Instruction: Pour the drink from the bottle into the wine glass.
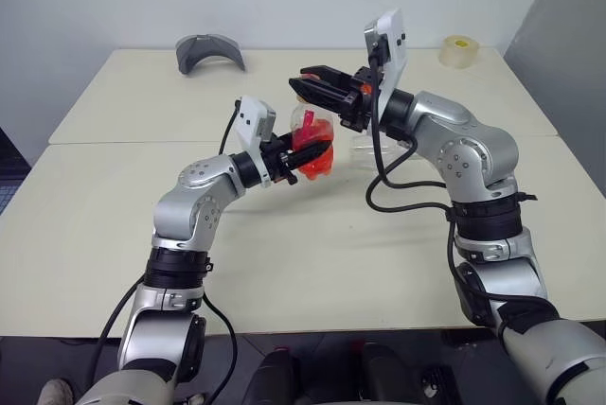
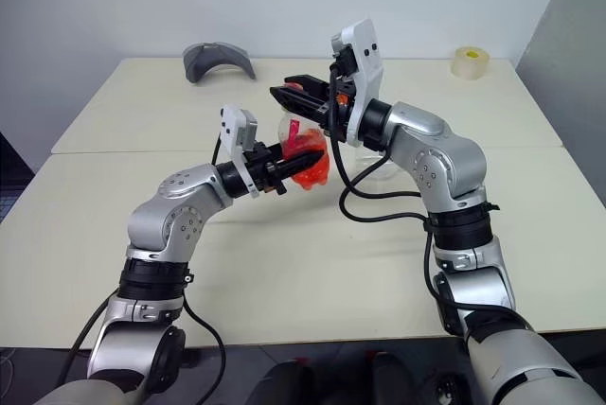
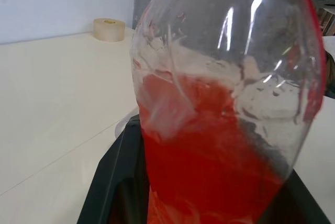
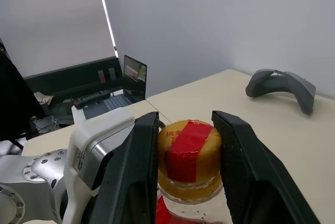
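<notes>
Next, my right gripper lets go of the yellow-and-red cap on the table (image 1: 398, 201) just in front of the clear wine glass.
My left gripper (image 1: 309, 155) is shut on the bottle (image 1: 312, 140) and holds it above the table's middle. The bottle is clear plastic, with the red drink (image 3: 209, 182) filling its lower part. My right gripper (image 1: 303, 85) comes in from the right at the bottle's top. In the right wrist view its two black fingers (image 4: 136, 166) press on either side of the yellow-and-red cap (image 4: 188, 150). Just to the right of the bottle, a clear wine glass lies on its side on the table (image 1: 312, 263), largely hidden by my right arm.
A grey curved object (image 1: 208, 50) lies at the table's far left, and a roll of tape (image 1: 459, 48) sits at the far right corner. A black cable (image 1: 402, 192) loops down from my right wrist. A seam (image 1: 133, 142) runs across the table.
</notes>
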Robot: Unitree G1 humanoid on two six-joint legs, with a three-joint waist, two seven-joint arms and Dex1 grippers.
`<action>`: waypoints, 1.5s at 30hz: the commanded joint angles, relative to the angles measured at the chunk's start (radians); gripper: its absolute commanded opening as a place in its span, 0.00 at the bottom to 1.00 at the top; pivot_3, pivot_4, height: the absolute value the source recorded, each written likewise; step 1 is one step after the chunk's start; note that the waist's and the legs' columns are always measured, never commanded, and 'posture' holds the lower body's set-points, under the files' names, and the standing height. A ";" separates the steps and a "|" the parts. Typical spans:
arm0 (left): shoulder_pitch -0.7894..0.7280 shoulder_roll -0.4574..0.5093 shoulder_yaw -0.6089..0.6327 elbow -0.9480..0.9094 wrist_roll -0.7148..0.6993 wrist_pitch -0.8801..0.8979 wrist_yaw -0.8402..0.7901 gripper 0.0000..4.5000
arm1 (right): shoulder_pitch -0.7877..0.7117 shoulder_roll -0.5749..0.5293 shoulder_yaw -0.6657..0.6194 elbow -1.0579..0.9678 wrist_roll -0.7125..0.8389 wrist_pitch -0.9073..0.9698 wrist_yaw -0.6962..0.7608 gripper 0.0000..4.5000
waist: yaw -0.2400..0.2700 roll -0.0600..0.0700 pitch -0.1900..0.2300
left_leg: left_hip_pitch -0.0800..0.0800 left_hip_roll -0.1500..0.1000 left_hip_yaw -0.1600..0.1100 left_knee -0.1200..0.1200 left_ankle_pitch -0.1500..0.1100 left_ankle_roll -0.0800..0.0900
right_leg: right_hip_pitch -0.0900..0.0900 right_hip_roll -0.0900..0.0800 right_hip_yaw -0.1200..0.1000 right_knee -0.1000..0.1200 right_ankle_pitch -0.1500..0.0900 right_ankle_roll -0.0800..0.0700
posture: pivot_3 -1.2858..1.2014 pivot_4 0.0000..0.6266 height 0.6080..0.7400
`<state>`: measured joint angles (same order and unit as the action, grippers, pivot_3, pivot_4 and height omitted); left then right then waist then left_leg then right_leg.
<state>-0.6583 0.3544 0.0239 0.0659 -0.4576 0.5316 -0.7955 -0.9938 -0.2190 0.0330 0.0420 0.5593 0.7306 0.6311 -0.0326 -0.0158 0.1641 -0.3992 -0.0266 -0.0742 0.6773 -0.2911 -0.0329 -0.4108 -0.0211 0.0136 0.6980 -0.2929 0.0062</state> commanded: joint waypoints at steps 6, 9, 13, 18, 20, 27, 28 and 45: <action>0.143 0.070 -0.027 -0.287 -0.066 0.074 -0.045 0.36 | -0.068 -0.063 0.059 -0.018 0.009 -0.047 0.222 0.28 | -0.004 0.000 0.000 | 0.000 0.000 0.000 0.000 0.000 0.000 | 0.000 0.000 0.001 0.000 0.000 0.000 | 0.52 0.24 1.00; 0.204 0.128 -0.023 -0.391 -0.110 0.117 -0.070 0.36 | -0.101 -0.091 0.095 0.013 -0.002 -0.085 0.359 0.28 | -0.005 0.000 0.000 | 0.000 0.001 0.000 -0.001 -0.002 0.003 | 0.000 0.000 0.000 0.000 0.000 0.000 | 0.52 0.24 1.00; 0.257 0.197 -0.015 -0.493 -0.163 0.144 -0.103 0.36 | -0.133 -0.117 0.144 0.050 -0.021 -0.140 0.512 0.28 | -0.001 0.000 0.000 | 0.001 0.001 -0.001 -0.001 -0.002 0.004 | 0.000 0.000 -0.001 -0.001 0.000 0.000 | 0.52 0.24 1.00; 0.331 0.236 -0.004 -0.573 -0.209 0.178 -0.096 0.35 | -0.177 -0.127 0.155 0.095 -0.042 -0.184 0.605 0.28 | 0.001 0.001 0.000 | 0.001 0.000 -0.001 0.000 -0.002 0.004 | 0.001 0.000 -0.001 -0.001 0.000 0.000 | 0.52 0.24 1.00; 0.376 0.240 0.001 -0.598 -0.212 0.179 -0.080 0.35 | -0.196 -0.133 0.142 0.108 -0.045 -0.183 0.607 0.28 | 0.001 0.001 0.001 | 0.001 0.001 -0.001 0.000 -0.002 0.004 | 0.001 0.000 -0.001 -0.001 0.000 0.000 | 0.52 0.24 1.00; 0.397 0.191 0.028 -0.584 -0.195 0.158 0.052 0.35 | -0.109 -0.240 0.029 -0.022 -0.030 -0.052 0.445 0.28 | 0.011 0.000 0.000 | 0.001 0.001 -0.002 0.000 -0.002 0.004 | 0.002 0.000 -0.001 -0.002 0.000 0.000 | 0.52 0.24 1.00; 0.400 0.182 0.028 -0.582 -0.191 0.157 0.072 0.35 | -0.068 -0.258 0.007 -0.061 -0.029 -0.021 0.401 0.28 | 0.014 0.000 0.000 | 0.000 0.001 -0.002 0.000 -0.002 0.004 | 0.002 0.000 -0.001 -0.002 0.000 0.000 | 0.52 0.24 1.00; 0.297 0.071 -0.085 -0.461 -0.094 0.059 0.107 0.35 | 0.754 -0.078 0.063 -0.184 -0.453 -0.223 -0.336 0.28 | 0.005 0.000 0.000 | 0.004 0.001 0.002 -0.001 0.000 0.000 | 0.004 0.001 0.002 0.000 0.000 0.000 | 0.52 0.24 1.00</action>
<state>-0.3421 0.4304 -0.0615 -0.3750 -0.5465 0.6229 -0.6722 -0.2218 -0.3043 0.1055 -0.1693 0.1290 0.5411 0.3313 -0.0277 -0.0157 0.1640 -0.3929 -0.0250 -0.0722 0.6759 -0.2911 -0.0329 -0.4051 -0.0192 0.0152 0.6976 -0.2932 0.0065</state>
